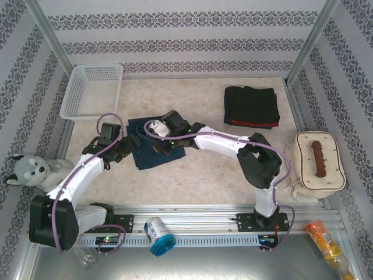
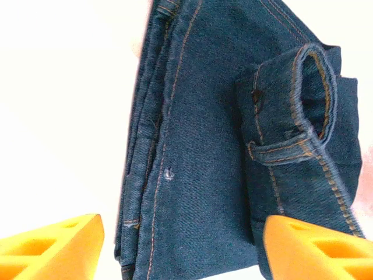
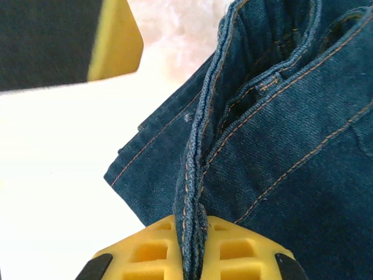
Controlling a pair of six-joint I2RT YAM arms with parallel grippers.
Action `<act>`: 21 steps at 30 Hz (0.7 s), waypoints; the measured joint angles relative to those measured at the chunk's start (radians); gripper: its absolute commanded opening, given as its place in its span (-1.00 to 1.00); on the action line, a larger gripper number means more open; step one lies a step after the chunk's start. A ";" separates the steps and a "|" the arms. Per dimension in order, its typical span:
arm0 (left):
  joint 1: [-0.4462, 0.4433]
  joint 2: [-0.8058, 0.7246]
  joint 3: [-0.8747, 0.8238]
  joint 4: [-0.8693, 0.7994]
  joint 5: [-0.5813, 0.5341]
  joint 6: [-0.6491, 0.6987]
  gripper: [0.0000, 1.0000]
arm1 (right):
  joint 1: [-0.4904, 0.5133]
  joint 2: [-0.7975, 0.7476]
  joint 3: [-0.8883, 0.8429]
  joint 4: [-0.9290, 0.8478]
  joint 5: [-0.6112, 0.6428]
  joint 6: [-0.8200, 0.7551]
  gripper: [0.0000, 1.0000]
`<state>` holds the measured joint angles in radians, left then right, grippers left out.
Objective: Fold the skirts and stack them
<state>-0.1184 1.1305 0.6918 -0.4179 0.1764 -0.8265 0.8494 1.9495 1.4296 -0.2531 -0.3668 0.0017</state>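
Note:
The stitched edge on the denim skirt's side [image 1: 140, 150] [image 3: 162, 156] nearest my left gripper will be released by my right gripper. That edge now runs up from between the yellow fingers.
A dark blue denim skirt [image 1: 156, 150] lies partly folded on the table between my two arms. My right gripper [image 3: 195, 248] is shut on the skirt's stitched edge [image 3: 195, 175], which runs up from between the yellow fingers. In the top view that gripper [image 1: 157, 129] sits over the skirt's far end. My left gripper [image 2: 185, 251] hangs open above the denim skirt [image 2: 204, 175], one yellow finger [image 2: 52, 245] over bare table, the other [image 2: 317, 248] over the folded waistband side. A folded stack of skirts, black over red polka dots [image 1: 252, 106], rests at the back right.
A white mesh basket [image 1: 74, 93] stands at the back left. A plush husky [image 1: 29, 170] lies at the left edge, a cream bag [image 1: 317, 160] at the right. A can [image 1: 158, 235] and an orange bottle [image 1: 326, 240] lie near the front rail.

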 measured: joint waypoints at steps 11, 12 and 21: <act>0.023 0.274 -0.082 0.143 0.058 -0.029 -0.68 | 0.085 0.091 0.129 -0.089 0.139 -0.031 -1.00; 0.025 0.285 -0.079 0.169 0.076 -0.028 -0.74 | 0.085 0.093 0.137 -0.097 0.154 -0.029 -1.00; 0.027 0.298 -0.082 0.251 0.116 -0.034 -0.81 | 0.096 0.106 0.201 -0.119 0.249 0.056 -1.00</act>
<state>-0.0914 1.4288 0.6098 -0.1665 0.2924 -0.8608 0.9455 2.0552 1.6310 -0.3725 -0.1181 0.0578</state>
